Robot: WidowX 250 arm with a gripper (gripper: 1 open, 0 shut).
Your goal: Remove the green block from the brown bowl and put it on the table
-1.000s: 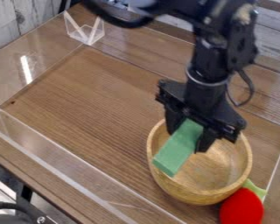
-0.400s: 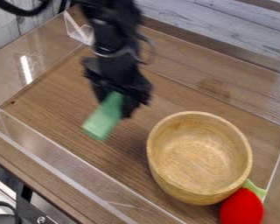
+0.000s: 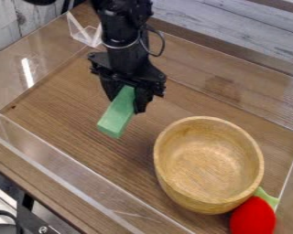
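Observation:
My gripper will let go of the green block on the bare table [image 3: 100, 132] between the brown bowl and the nearest clear wall.
The green block [image 3: 116, 115] hangs tilted from my gripper [image 3: 127, 92], whose black fingers are shut on its upper end. Its lower end sits just above or on the table [image 3: 63, 101]; I cannot tell which. The block and gripper are to the left of the brown bowl [image 3: 211, 164], which stands empty at the lower right. The black arm reaches down from the top of the view.
A red round toy [image 3: 252, 218] with a green stem lies against the bowl's lower right side. Low clear acrylic walls [image 3: 51, 174] border the table, with a clear bracket [image 3: 85, 33] at the far left corner.
The gripper has carried the green block out of the bowl and leftward over the table. Over the last half second it shifted only slightly and the block turned a little.

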